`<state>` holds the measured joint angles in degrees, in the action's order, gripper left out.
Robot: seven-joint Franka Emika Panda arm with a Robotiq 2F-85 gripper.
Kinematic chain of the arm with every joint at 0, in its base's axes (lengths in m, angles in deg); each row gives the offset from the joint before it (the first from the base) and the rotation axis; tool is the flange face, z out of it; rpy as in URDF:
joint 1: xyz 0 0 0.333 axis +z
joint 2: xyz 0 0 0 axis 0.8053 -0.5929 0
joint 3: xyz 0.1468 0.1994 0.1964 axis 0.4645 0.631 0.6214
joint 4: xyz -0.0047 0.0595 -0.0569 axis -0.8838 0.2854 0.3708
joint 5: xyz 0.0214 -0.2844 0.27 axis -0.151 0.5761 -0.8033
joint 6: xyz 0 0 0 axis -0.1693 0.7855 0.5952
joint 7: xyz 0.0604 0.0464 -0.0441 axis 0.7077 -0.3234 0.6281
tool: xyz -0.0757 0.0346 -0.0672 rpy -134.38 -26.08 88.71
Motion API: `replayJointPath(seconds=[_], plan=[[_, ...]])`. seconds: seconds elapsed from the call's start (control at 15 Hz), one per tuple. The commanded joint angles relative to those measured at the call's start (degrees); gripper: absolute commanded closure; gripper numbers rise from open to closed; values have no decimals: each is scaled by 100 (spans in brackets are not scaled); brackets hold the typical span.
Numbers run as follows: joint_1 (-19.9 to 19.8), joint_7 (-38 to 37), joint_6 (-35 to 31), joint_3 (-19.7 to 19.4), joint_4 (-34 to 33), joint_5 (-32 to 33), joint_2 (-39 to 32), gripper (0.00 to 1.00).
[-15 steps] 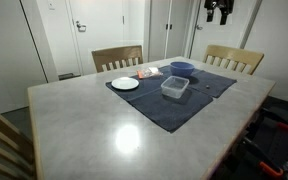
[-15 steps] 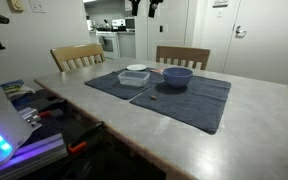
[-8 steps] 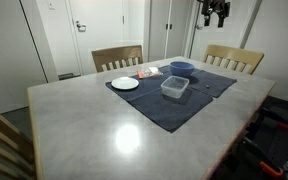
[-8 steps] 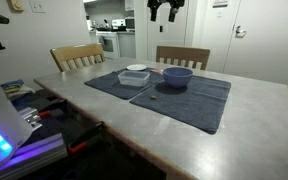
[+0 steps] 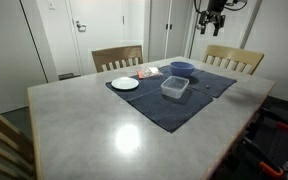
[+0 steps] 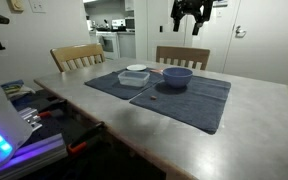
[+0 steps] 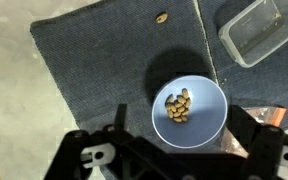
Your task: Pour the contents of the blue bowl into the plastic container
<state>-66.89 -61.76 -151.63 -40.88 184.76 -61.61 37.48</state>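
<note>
The robot's gripper should next go to the blue bowl's rim [image 5: 193, 67] [image 7: 153, 110], on the side farthest from the orange packet, and close there.
The blue bowl [image 7: 189, 110] holds a small heap of tan nuts [image 7: 179, 106]. It stands on a dark cloth mat [image 7: 104, 60] and shows in both exterior views [image 5: 182, 68] [image 6: 177, 76]. The clear plastic container [image 7: 261, 28] stands empty beside it on the mat, also in both exterior views [image 5: 175, 87] [image 6: 136, 74]. My gripper [image 7: 177, 118] is open and empty, high above the table, with its fingers on either side of the bowl in the wrist view. It hangs near the top of both exterior views [image 5: 212, 12] [image 6: 191, 12].
A white plate [image 5: 125, 84] lies on the mat's corner with a small orange packet [image 5: 147, 73] next to it. One loose nut [image 7: 162, 17] lies on the mat. Two wooden chairs [image 5: 117, 58] [image 5: 233, 58] stand at the table's far side.
My gripper has moved sideways high over the table to a spot above the blue bowl. Bowl, container and plate have not moved.
</note>
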Motion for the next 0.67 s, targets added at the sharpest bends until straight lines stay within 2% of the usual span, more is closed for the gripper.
replayJointPath(seconds=[0.0, 0.6], plan=[[-186, 301, 33, 184, -599, -232, -672, 0], [-460, 421, 156, 470, -1274, -344, -1657, 0]])
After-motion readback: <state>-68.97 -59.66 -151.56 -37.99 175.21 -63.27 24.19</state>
